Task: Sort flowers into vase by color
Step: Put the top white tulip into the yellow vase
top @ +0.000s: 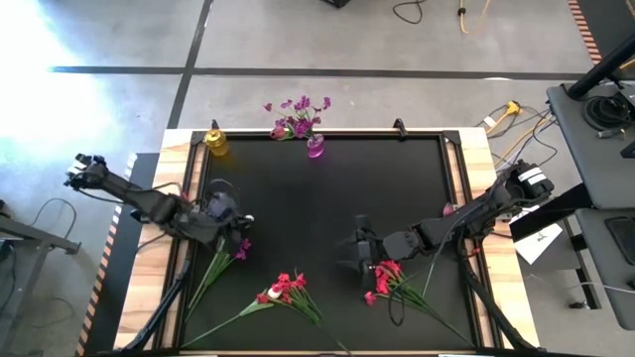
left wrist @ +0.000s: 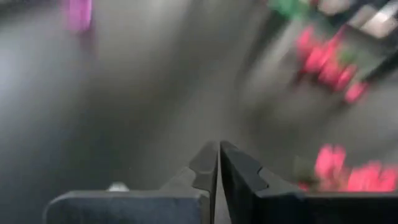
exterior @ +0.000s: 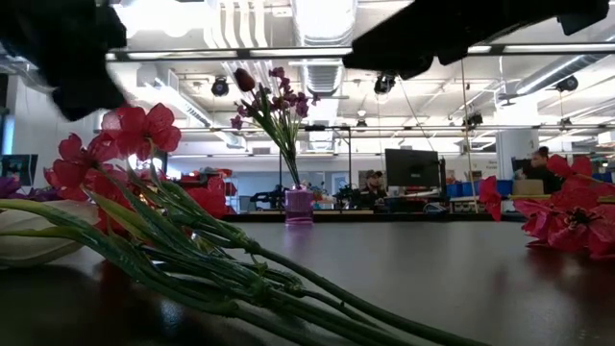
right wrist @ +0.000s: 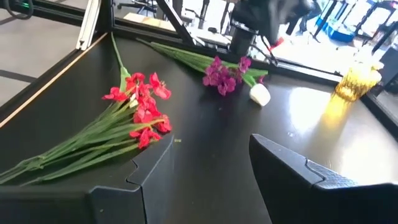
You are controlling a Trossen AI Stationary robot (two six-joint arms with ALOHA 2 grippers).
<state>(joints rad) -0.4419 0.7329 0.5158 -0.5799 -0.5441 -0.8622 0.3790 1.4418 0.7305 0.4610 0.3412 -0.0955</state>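
The white bloom is next to be taken by my left gripper by its green stem [top: 227, 248], below the bloom and beside the flowers of the purple spray.
A purple vase [top: 316, 147] [exterior: 299, 205] stands at the table's far edge and holds purple flowers [top: 298, 114]. A purple spray [top: 241, 248] [right wrist: 221, 74] with a white bloom [right wrist: 260, 94] lies on the table at the left. My left gripper [top: 236, 226] [left wrist: 219, 163] hovers just beyond it, shut, with nothing seen between its fingers. One red spray [top: 283, 290] [right wrist: 140, 106] lies flat near the near edge. Another red spray [top: 385, 278] lies under my right arm. My right gripper [top: 349, 253] [right wrist: 205, 168] is open over bare table between the two red sprays.
A yellow vase [top: 215, 142] [right wrist: 356, 79] stands at the far left corner. A small pink bud [top: 448, 209] lies by the right edge. The table has a raised black rim [top: 476, 159]. Bare dark table [top: 327, 198] stretches between the vases and the sprays.
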